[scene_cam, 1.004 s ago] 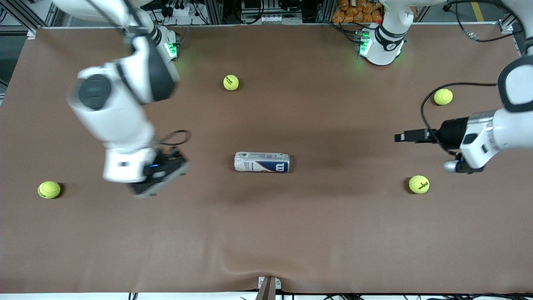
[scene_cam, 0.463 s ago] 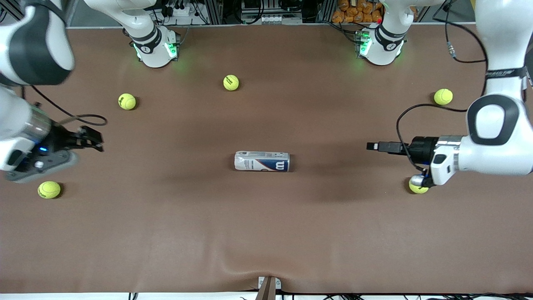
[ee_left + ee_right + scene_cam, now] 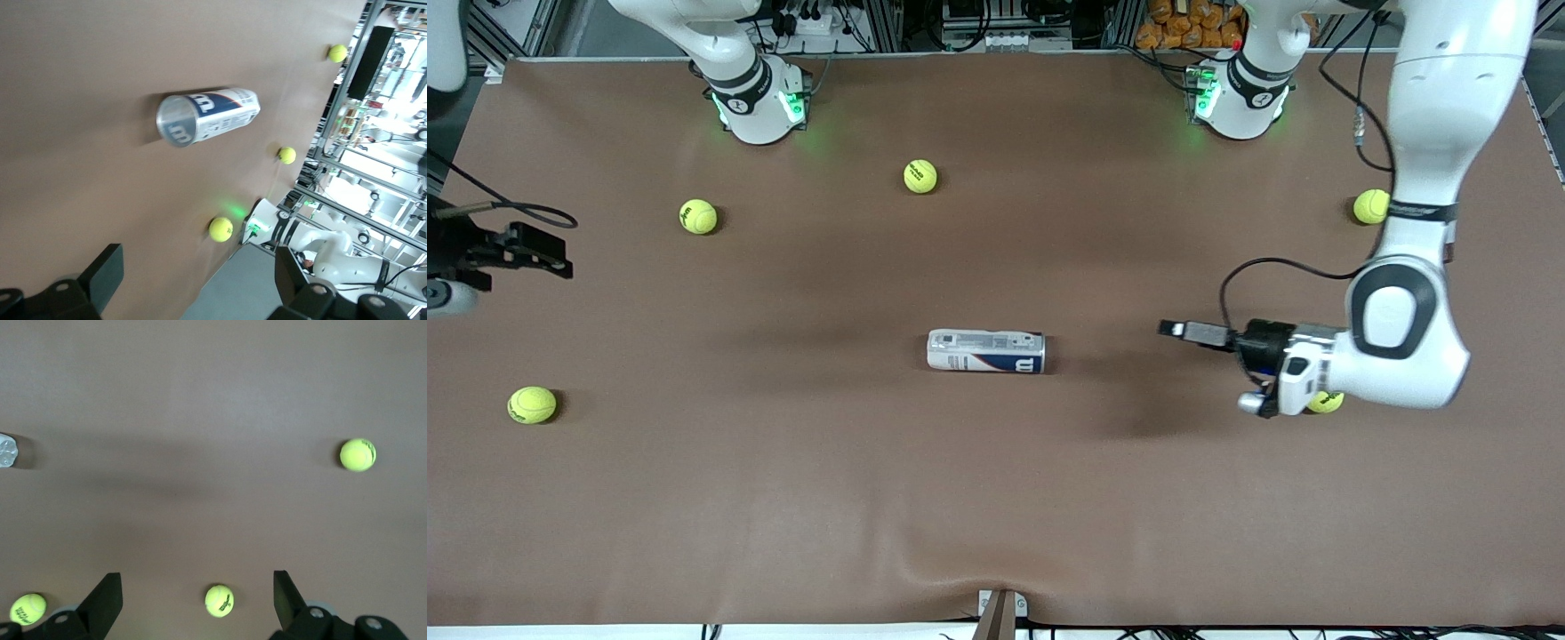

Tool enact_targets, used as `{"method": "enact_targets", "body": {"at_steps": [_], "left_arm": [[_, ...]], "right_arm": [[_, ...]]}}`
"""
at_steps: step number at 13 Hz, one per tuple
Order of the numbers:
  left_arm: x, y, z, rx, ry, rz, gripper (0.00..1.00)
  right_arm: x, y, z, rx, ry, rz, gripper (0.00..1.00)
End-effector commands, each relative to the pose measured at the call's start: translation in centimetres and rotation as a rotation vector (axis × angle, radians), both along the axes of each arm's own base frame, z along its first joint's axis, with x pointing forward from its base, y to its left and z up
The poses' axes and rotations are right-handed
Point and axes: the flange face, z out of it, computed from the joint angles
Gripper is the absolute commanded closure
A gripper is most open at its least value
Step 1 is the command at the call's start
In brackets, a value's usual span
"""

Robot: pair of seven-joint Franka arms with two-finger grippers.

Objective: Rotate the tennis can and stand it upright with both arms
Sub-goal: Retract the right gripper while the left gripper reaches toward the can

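Note:
The rim at the navy end [image 3: 1042, 353] [image 3: 194, 132] of the tennis can faces my left gripper. That gripper will close on it there.
The tennis can [image 3: 985, 351] lies on its side in the middle of the brown table, its white and navy label with the W logo showing. My left gripper [image 3: 1179, 331] hangs open over the table toward the left arm's end and points at the can, a good gap away. In the left wrist view the can [image 3: 207, 117] shows its round end ahead of the open left gripper [image 3: 198, 267]. My right gripper [image 3: 554, 252] is open over the right arm's end of the table, well away from the can. The right wrist view catches only the can's end [image 3: 5, 450]; the right gripper [image 3: 197, 580] holds nothing.
Several yellow-green tennis balls are scattered on the table: one [image 3: 920, 176] toward the bases, one [image 3: 698, 216] and one [image 3: 532, 404] at the right arm's end, one [image 3: 1372, 206] at the left arm's end, and one [image 3: 1327, 403] half hidden under the left wrist.
The right arm has swung away from beside the can out to its own end of the table. The left gripper has moved toward the can. Both stay open.

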Motion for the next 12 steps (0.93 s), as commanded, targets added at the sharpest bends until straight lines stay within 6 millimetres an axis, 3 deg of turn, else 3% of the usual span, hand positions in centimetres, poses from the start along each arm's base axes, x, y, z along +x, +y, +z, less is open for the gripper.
{"method": "enact_targets", "body": {"at_steps": [1, 3, 5, 8, 10, 12], "left_arm": [[0.0, -3.9, -3.5, -0.103, -0.041, 0.021, 0.0], [-0.3, -5.7, -5.9, -0.124, -0.063, 0.024, 0.0], [-0.5, -5.6, -8.9, -0.12, -0.088, 0.018, 0.0], [-0.4, -5.9, -13.0, -0.209, -0.16, 0.08, 0.0], [-1.2, -9.6, -13.5, -0.25, -0.177, 0.101, 0.0], [-1.1, -10.2, -13.9, -0.201, -0.209, 0.128, 0.0]], "right_arm": [[-3.8, -0.2, 3.4, 0.021, 0.012, -0.121, 0.0], [-4.0, -0.4, 3.9, 0.018, 0.009, -0.137, 0.0], [-4.8, -2.0, 4.7, 0.017, 0.002, -0.233, 0.0], [-6.3, -2.2, 6.1, 0.034, 0.008, -0.255, 0.0], [-6.1, -1.6, 6.3, 0.037, -0.007, -0.237, 0.0], [-5.1, -1.7, 6.2, 0.039, -0.058, -0.237, 0.0]]}}
